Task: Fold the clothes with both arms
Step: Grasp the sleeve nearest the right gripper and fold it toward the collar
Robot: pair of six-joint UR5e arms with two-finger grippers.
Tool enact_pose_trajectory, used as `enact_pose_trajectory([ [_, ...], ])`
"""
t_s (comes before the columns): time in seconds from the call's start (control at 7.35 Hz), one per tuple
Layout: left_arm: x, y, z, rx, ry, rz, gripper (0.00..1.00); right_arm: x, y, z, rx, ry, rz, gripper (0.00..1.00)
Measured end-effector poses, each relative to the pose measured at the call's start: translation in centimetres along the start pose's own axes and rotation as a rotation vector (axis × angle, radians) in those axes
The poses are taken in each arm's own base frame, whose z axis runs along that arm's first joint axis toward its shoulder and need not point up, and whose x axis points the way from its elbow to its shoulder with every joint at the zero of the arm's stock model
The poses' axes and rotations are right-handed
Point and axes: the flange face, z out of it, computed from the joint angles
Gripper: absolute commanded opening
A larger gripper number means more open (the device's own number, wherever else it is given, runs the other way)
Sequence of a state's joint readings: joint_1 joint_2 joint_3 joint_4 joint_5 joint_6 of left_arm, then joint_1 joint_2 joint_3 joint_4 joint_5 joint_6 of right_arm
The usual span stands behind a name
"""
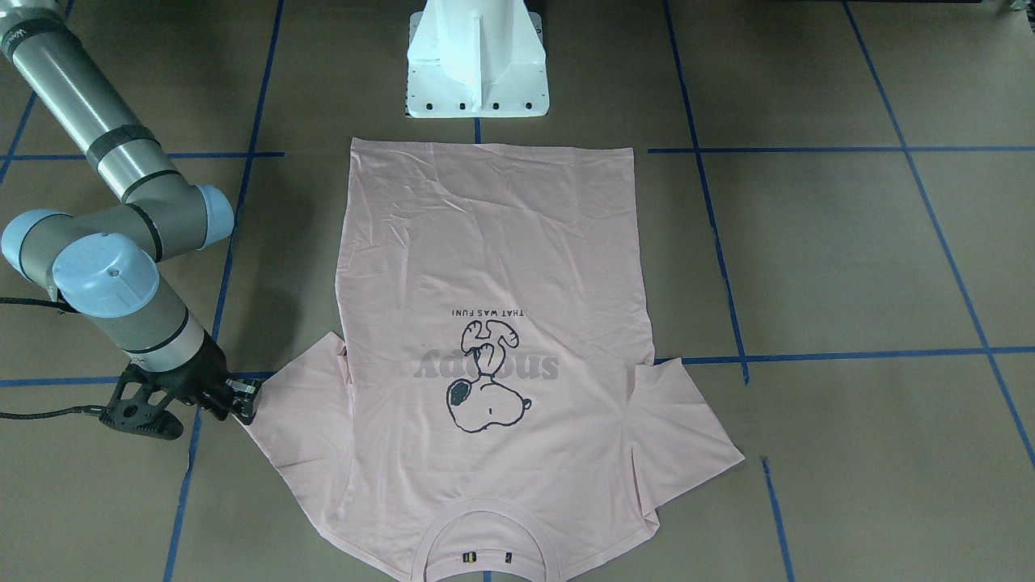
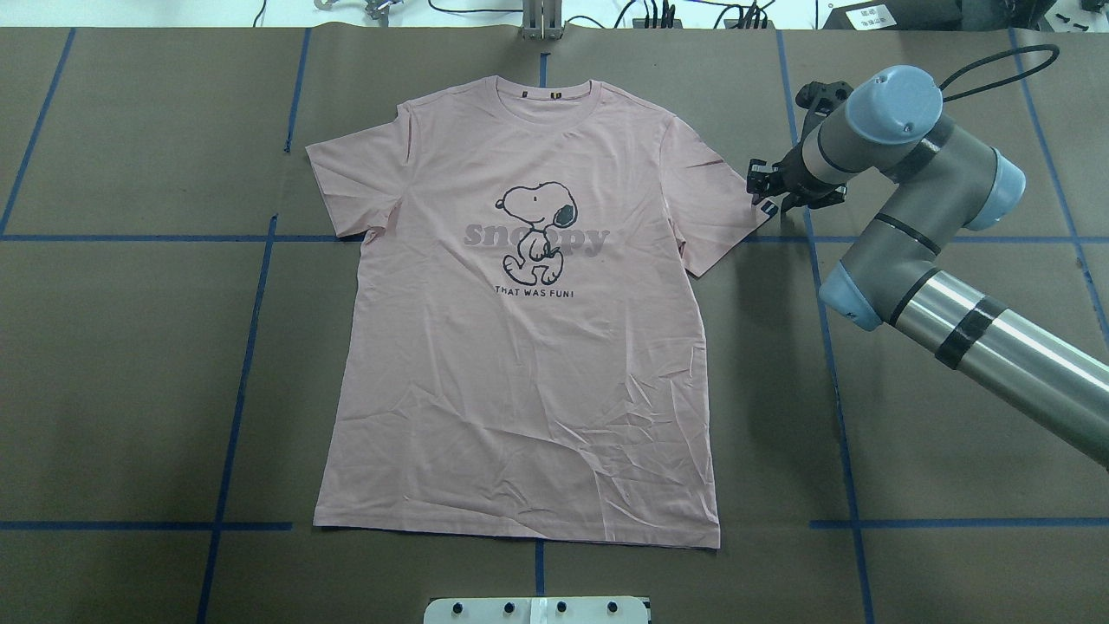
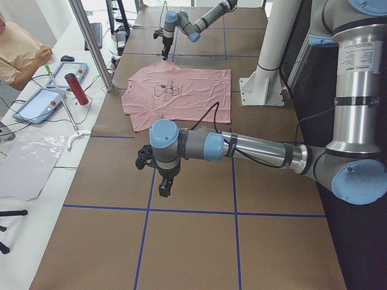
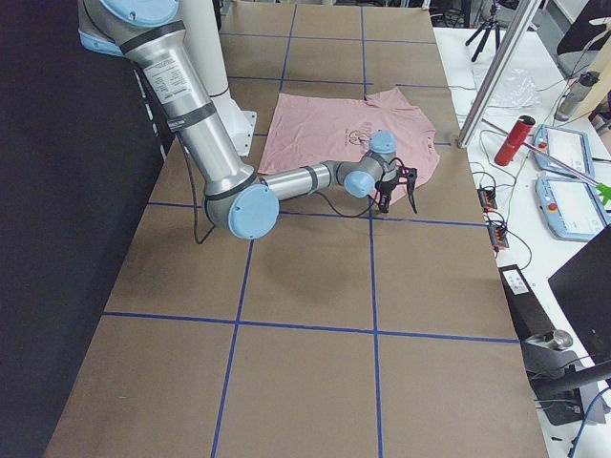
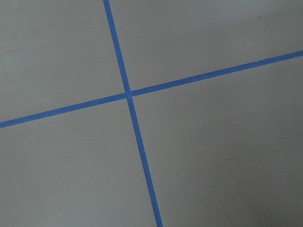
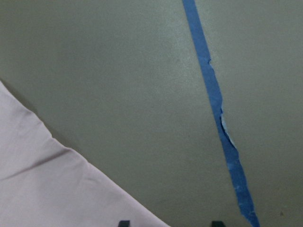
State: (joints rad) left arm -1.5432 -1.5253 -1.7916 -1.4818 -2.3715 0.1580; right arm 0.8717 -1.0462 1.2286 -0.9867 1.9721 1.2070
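I need to use my right gripper to lay the sleeve edge down on the T-shirt's front beside the dog print's head [image 1: 405, 445].
The clothes are one pale pink T-shirt [image 2: 520, 364] lying flat, print up, with its collar at the far side from the robot base [image 1: 493, 267]. My right gripper [image 2: 761, 186] is low at the outer edge of the sleeve on the overhead view's right, also seen in the front view [image 1: 249, 402]. In the right wrist view its two fingertips [image 6: 124, 223] stand apart, open, with the sleeve edge [image 6: 57, 189] running in between them. My left gripper [image 3: 164, 188] hangs over bare table well away from the shirt, and shows only in the left side view, so I cannot tell its state.
The white pedestal [image 1: 477, 65] stands just beyond the shirt's hem. Blue tape lines [image 5: 128, 94] cross the brown table. A side bench holds a red bottle [image 3: 77, 89] and tablets, and a person [image 3: 18, 48] sits there.
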Motion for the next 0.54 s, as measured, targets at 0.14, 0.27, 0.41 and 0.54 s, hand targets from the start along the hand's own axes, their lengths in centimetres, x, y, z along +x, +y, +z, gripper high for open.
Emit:
enact_pose_trajectory([
  [0.14,0.0,0.0,0.0,0.0,0.0,0.0,1.0,-0.1,0.0,-0.1,-0.003,-0.002,0.001,0.0],
  [0.27,0.0,0.1,0.1,0.0,0.007,-0.001,1.0,-0.2,-0.1,-0.4,-0.007,-0.009,0.016,0.0],
  [0.41,0.1,0.2,0.1,0.0,0.02,-0.003,1.0,-0.8,-0.4,-1.2,-0.014,-0.025,0.057,0.0],
  [0.54,0.1,0.3,0.2,0.0,0.029,-0.004,1.0,-2.1,-0.6,-2.3,-0.018,-0.044,0.095,0.0],
])
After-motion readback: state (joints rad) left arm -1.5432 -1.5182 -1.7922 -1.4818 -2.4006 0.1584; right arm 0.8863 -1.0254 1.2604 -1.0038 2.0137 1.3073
